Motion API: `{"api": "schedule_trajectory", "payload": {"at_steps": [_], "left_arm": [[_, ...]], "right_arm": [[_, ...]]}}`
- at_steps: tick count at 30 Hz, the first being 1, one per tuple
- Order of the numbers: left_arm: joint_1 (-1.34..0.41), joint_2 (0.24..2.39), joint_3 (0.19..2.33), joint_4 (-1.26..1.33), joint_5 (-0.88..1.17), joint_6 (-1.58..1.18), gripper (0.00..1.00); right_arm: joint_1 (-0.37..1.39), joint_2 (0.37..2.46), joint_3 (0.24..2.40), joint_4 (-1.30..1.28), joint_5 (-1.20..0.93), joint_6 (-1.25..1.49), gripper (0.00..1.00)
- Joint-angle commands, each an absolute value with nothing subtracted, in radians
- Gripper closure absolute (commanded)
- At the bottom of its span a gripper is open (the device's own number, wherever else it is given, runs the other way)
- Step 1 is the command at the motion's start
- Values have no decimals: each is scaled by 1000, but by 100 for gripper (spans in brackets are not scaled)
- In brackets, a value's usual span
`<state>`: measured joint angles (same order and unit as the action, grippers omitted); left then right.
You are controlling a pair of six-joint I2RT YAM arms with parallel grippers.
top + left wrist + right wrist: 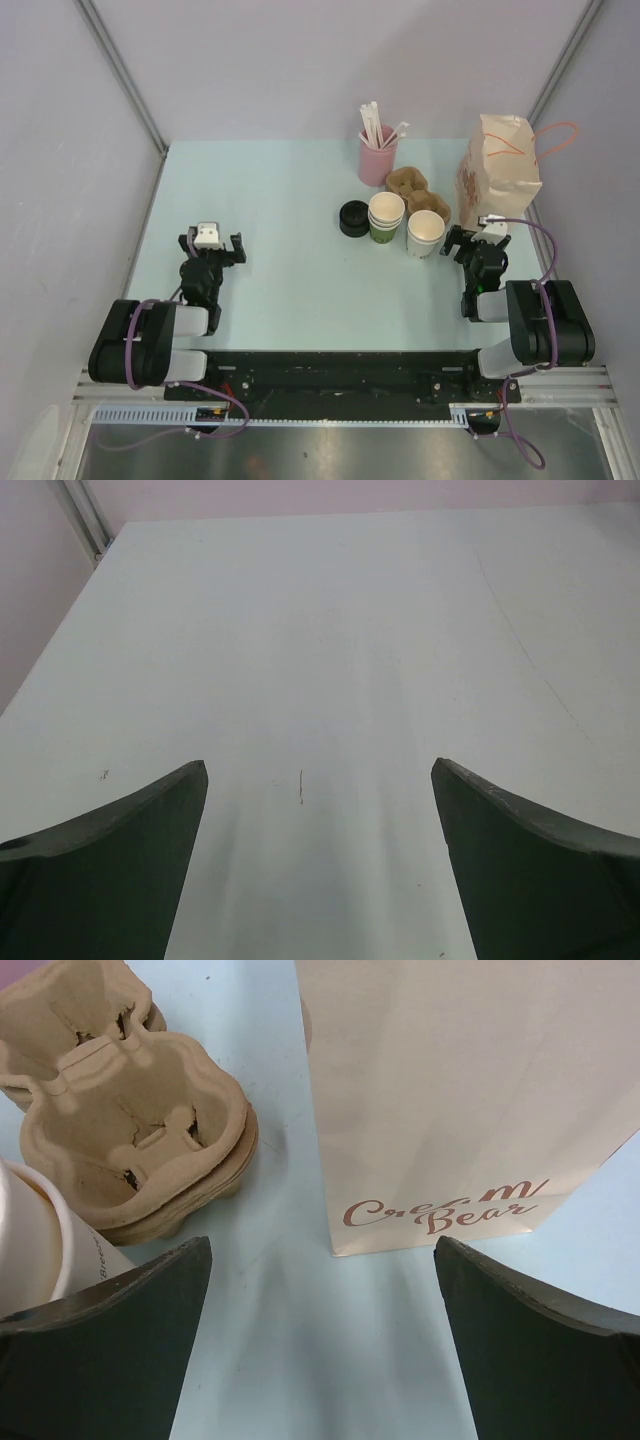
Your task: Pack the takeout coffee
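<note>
I will next move my right gripper to the green cup and close it on the cup's rim (373, 216), on the side toward the black lids.
Two stacks of lidless paper cups stand side by side right of the table's middle: green cups (386, 217) and white cups (425, 233) with dark lettering. Black lids (354, 218) lie just left of the green cups. My right gripper (477, 238) is open and empty, low over the table just right of the white cups. In the right wrist view, the white cups (35, 1245) show at the left edge beside my open right gripper (320, 1260). Far to the left, my left gripper (213, 244) is open, and the left wrist view has only bare table between its fingers (318, 780).
A stack of brown pulp cup carriers (418, 192) (130, 1120) lies behind the cups. A paper bag (498, 168) (470, 1090) lettered "Cream Bear" stands at the back right, close ahead of my right gripper. A pink cup of straws (377, 155) stands behind the carriers.
</note>
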<state>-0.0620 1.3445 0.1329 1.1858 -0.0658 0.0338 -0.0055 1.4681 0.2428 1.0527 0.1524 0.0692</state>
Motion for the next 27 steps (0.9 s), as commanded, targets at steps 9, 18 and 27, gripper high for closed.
{"api": "schedule_trajectory", "payload": {"at_steps": [9,18,27], "left_arm": [[-60,1341,163,1203,-45,48,0],[-60,1204,536,485,169,112,0],[-106,1232,1020,-220,399,159,0]], "right_arm": [[35,1139,307,726,220,124,0],[61,766,385,405,57,189,4],[266,843,734,-42,0,79,14]]}}
